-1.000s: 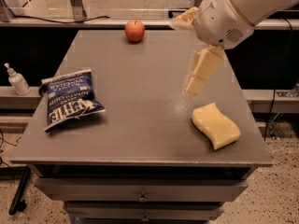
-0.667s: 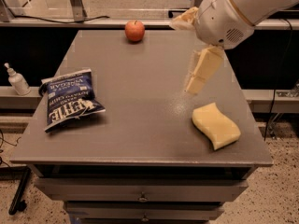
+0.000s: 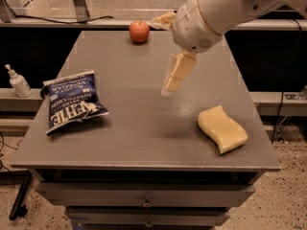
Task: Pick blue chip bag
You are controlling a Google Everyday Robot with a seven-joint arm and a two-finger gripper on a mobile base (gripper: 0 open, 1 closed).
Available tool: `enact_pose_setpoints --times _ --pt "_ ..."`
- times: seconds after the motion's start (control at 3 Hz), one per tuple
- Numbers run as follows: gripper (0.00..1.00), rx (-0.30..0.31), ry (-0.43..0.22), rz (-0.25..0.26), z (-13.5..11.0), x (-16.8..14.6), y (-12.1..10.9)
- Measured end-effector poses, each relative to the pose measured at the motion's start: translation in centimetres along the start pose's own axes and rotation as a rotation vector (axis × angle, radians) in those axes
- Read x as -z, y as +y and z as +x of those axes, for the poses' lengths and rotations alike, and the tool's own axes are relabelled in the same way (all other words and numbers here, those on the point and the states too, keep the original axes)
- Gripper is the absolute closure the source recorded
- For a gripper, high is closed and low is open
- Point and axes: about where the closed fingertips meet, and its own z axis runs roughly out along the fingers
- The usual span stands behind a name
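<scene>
The blue chip bag's inner side [image 3: 91,93] faces the middle of the grey table. My gripper goes there next and closes on it.
The blue chip bag [image 3: 72,102] lies flat on the left side of the grey table [image 3: 139,133]; it is dark navy with white lettering. My gripper [image 3: 160,56] hangs above the middle of the table, to the right of the bag and well apart from it. It is open and empty. One cream finger [image 3: 175,73] points down toward the tabletop and the other [image 3: 163,20] sticks out to the left near the apple. The white arm reaches in from the upper right.
A red apple [image 3: 139,31] sits at the table's back edge. A wavy pale-yellow sponge [image 3: 223,128] lies at the front right. A small white pump bottle [image 3: 18,82] stands on a ledge left of the table. Drawers are below the front edge.
The arm and gripper have moved left, toward the middle of the table and closer to the bag. The bag, apple and sponge have not moved.
</scene>
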Motion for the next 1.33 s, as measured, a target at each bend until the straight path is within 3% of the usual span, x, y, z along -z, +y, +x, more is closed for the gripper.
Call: enact_pose_setpoints --times 0.33,0.67,1.33 --pt "0.0 0.029 -0.041 0.004 0.1 -4.7 -3.0" --pt "0.0 -0.009 -0.07 -0.013 0.0 -9.3 -4.0" --pt "0.0 -0.084 -0.145 -0.1 -2.6 -15.7 -2.7"
